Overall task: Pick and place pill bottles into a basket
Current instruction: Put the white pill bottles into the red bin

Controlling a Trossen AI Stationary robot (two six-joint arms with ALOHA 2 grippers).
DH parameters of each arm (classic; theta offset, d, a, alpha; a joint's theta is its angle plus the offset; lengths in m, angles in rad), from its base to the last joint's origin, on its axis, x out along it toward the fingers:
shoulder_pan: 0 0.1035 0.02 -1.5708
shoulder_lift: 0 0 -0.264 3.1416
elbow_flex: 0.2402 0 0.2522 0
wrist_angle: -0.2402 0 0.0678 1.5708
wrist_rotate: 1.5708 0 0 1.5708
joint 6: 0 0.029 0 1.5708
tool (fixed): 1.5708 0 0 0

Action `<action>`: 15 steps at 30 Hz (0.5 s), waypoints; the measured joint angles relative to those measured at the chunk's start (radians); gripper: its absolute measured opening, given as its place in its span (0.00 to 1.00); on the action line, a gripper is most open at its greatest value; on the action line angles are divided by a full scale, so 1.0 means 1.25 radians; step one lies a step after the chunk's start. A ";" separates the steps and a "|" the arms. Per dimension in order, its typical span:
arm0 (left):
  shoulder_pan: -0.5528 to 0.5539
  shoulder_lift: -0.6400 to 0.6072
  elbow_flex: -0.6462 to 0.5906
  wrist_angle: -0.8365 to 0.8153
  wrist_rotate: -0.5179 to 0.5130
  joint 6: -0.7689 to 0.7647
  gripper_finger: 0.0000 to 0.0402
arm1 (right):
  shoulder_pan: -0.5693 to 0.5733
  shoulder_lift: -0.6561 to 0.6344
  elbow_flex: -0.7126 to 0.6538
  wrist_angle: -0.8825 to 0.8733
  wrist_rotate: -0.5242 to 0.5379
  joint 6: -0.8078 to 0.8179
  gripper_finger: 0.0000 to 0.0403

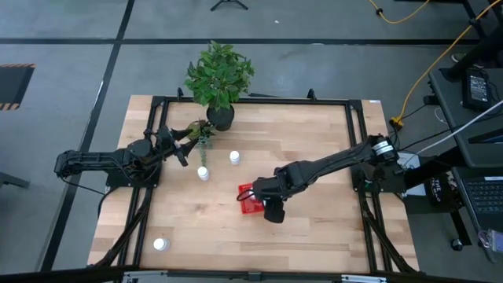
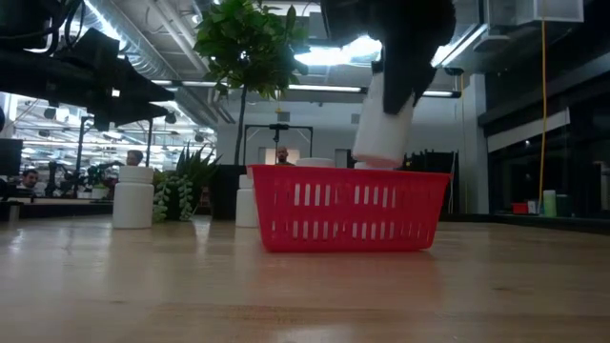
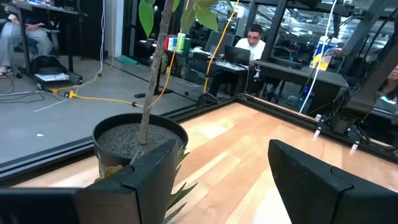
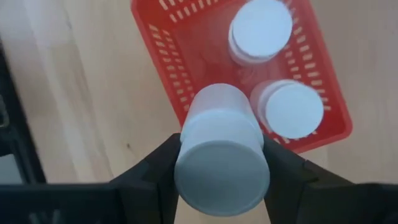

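The right gripper should release the white pill bottle in the red basket's free near corner [image 1: 270, 205] [image 4: 226, 132], next to the bottles already inside.
My right gripper [image 4: 222, 171] is shut on a white pill bottle [image 4: 222, 155] and holds it above the red basket [image 4: 186, 74], which sits near the table's middle [image 1: 248, 200]. Two white bottles [image 4: 261, 28] [image 4: 289, 109] stand inside the basket. Three more bottles stand on the table [image 1: 203, 173] [image 1: 234, 158] [image 1: 161, 244]. My left gripper [image 1: 182, 149] is open and empty next to the black plant pot [image 3: 140, 140], at the far left of the table. My right gripper pinches the bottle's round sides [image 4: 186, 146] between its two fingers [image 4: 155, 171], which point down from above. In the low view the bottle [image 2: 384, 124] hangs a little tilted, clear of the basket's rim [image 2: 348, 173], with its upper part hidden by the fingers.
A leafy plant in a black pot [image 1: 220, 116] stands at the far edge, with a small green sprig [image 1: 202, 134] beside it near my left gripper. Black frame rails [image 1: 357, 157] run along the table's sides. Bare wood lies at the near right [image 1: 330, 236].
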 joint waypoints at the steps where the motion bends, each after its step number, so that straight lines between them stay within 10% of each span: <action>1: 0.000 0.000 0.000 0.000 -0.001 0.000 0.61 | 0.000 0.007 0.000 -0.006 -0.001 0.002 0.41; 15: 0.000 0.000 0.000 0.000 -0.001 0.000 0.61 | -0.019 0.093 -0.001 -0.013 -0.021 0.018 0.41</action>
